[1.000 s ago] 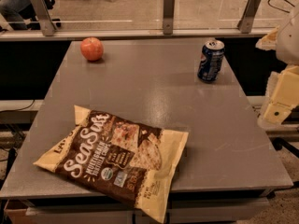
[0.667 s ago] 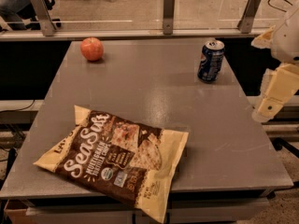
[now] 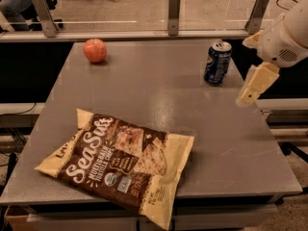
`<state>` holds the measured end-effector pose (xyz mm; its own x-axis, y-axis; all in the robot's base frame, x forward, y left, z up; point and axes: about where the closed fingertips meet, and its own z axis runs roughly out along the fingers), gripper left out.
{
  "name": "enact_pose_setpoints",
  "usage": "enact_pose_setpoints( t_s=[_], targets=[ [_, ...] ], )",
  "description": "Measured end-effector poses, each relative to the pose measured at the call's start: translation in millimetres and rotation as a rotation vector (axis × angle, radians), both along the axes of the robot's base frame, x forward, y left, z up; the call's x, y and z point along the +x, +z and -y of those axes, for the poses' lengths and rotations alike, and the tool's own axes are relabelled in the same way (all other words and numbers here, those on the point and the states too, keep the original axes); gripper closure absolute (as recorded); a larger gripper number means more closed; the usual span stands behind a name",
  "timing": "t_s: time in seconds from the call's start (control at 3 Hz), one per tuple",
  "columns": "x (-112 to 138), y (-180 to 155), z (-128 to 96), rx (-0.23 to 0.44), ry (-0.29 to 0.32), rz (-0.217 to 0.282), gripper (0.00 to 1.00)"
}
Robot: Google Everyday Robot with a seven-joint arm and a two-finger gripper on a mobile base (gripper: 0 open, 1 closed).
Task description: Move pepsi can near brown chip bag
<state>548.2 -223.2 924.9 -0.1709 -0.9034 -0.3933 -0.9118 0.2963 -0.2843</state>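
The pepsi can [image 3: 218, 64] is next, and my right gripper will move to it and close around it, just below the can's silver top.
The pepsi can [image 3: 217, 62] stands upright at the far right of the grey table [image 3: 154, 90], dark blue with a silver top. The brown chip bag [image 3: 118, 162] lies flat at the front left, with white "Sea Salt" lettering and cream edges. My gripper [image 3: 246, 96] hangs from the white arm [image 3: 284, 37] over the table's right edge. It is just right of the can, slightly nearer the front, and apart from it. It holds nothing that I can see.
A red-orange apple [image 3: 95, 50] sits at the far left of the table. A rail with metal posts [image 3: 174, 12] runs behind the table's far edge. Office chairs stand on the floor beyond it.
My gripper has moved left from beyond the table's right side to over its right edge, closer to the can. The can, bag and apple have not moved.
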Motion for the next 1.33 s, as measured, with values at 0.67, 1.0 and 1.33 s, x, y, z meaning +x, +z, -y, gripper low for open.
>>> enact_pose_setpoints(
  t_s=[0.67,1.0,1.33],
  targets=[
    [87,-20,-6,0.159,-0.043,0.094,0.00],
    [108,-28,-12,0.252,-0.066,0.096,0.00],
    [120,-36,-14,0.344,-0.094,0.079,0.16]
  ],
)
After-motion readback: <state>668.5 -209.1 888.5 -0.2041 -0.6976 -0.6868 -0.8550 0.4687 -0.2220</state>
